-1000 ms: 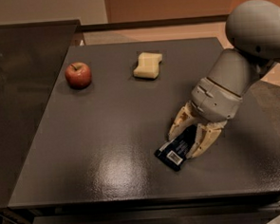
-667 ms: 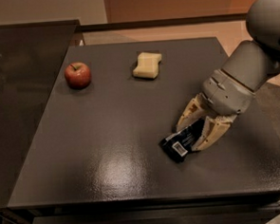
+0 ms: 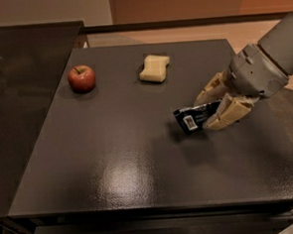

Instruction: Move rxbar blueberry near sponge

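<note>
Next, I release the rxbar blueberry, now lifted a little above the table, from my gripper on the table (image 3: 186, 72), close up against the side of the sponge that is away from the apple.
The rxbar blueberry (image 3: 192, 118) is a dark wrapper with a white barcode patch at its left end. My gripper (image 3: 209, 110) is shut on it and holds it lifted a little above the dark table (image 3: 119, 155), right of centre. The sponge (image 3: 154, 68), a pale yellow block with pinched sides, lies on the table at the back, up and left of the bar and well apart from it. My arm (image 3: 267, 62) comes in from the right.
A red apple (image 3: 81, 78) stands at the back left, left of the sponge. A darker counter (image 3: 21, 97) adjoins the table on the left. The table's front edge (image 3: 152, 208) is near the bottom.
My gripper has lifted the rxbar blueberry off the table and carried it up and toward the back, closer to the sponge. The apple and sponge have not moved.
</note>
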Tool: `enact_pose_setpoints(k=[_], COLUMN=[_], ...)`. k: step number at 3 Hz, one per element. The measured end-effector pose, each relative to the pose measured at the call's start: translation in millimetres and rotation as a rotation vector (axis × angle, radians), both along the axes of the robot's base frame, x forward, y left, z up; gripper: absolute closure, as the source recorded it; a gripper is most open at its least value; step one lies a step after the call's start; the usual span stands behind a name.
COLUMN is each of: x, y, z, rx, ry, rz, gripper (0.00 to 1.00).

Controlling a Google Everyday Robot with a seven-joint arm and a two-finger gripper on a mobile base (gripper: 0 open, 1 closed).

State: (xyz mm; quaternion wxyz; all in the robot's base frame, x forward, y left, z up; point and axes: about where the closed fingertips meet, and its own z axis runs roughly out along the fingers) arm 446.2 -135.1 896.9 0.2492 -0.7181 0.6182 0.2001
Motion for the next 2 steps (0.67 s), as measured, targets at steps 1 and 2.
enact_pose_setpoints(k=[1, 2], x=[32, 68], y=[-5, -7], z=[8, 11], rx=[0.006, 0.016], ry=[0.023, 0.050], rz=[-0.159, -0.281], gripper=[1.00, 1.00])
